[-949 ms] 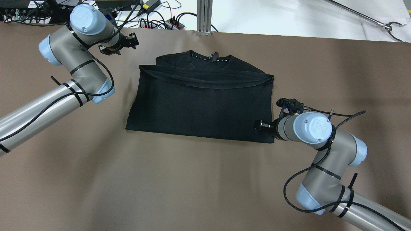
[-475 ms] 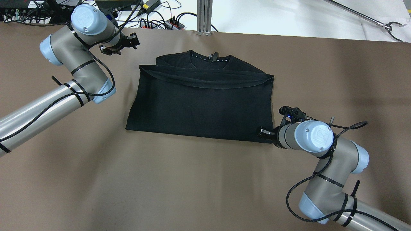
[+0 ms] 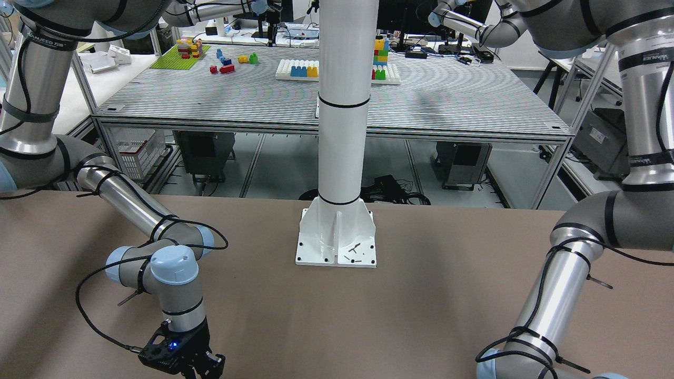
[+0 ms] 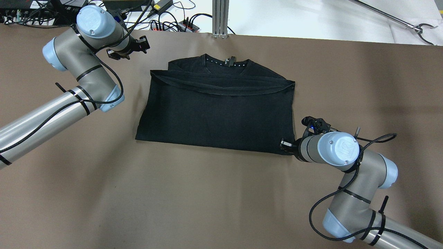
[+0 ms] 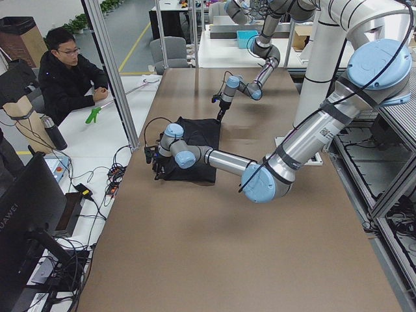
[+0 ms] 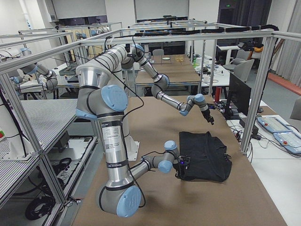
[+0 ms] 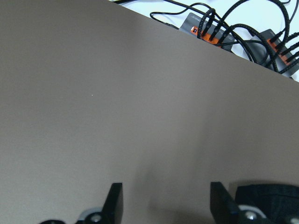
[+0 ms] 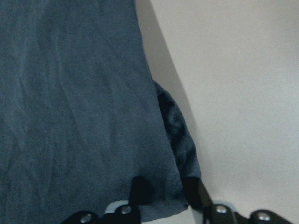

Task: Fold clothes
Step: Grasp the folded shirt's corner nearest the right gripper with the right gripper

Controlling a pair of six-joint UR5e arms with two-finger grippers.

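My right gripper is going to release the corner of the black T-shirt on the brown table point(image 3: 288, 244), right up against the base of the white pillar.
The clothes point(image 4: 218, 114) are one black T-shirt, folded into a rectangle, collar at the far side, flat on the brown table point(image 4: 207, 193). It also shows in the side views point(image 5: 198, 146) point(image 6: 207, 150). My right gripper point(image 4: 288, 143) sits low at the shirt's near right corner. In the right wrist view its fingers point(image 8: 140, 186) stand a narrow gap apart with the corner of the cloth point(image 8: 79, 102) between them, lying flat, not pinched. My left gripper point(image 4: 126, 48) hovers past the shirt's far left corner, open and empty over bare table point(image 7: 140, 116).
Power strips and cables point(image 4: 166, 22) and an aluminium post point(image 4: 220, 19) stand along the far table edge. A reach-grabber tool point(image 4: 412, 24) lies at the far right. The white pillar base point(image 3: 336, 239) is behind the arms. A person point(image 5: 65, 71) sits beyond the table.
My right gripper has slid along the shirt's right edge toward me and now stands at its near right corner. The left arm has barely moved. The shirt has not moved.
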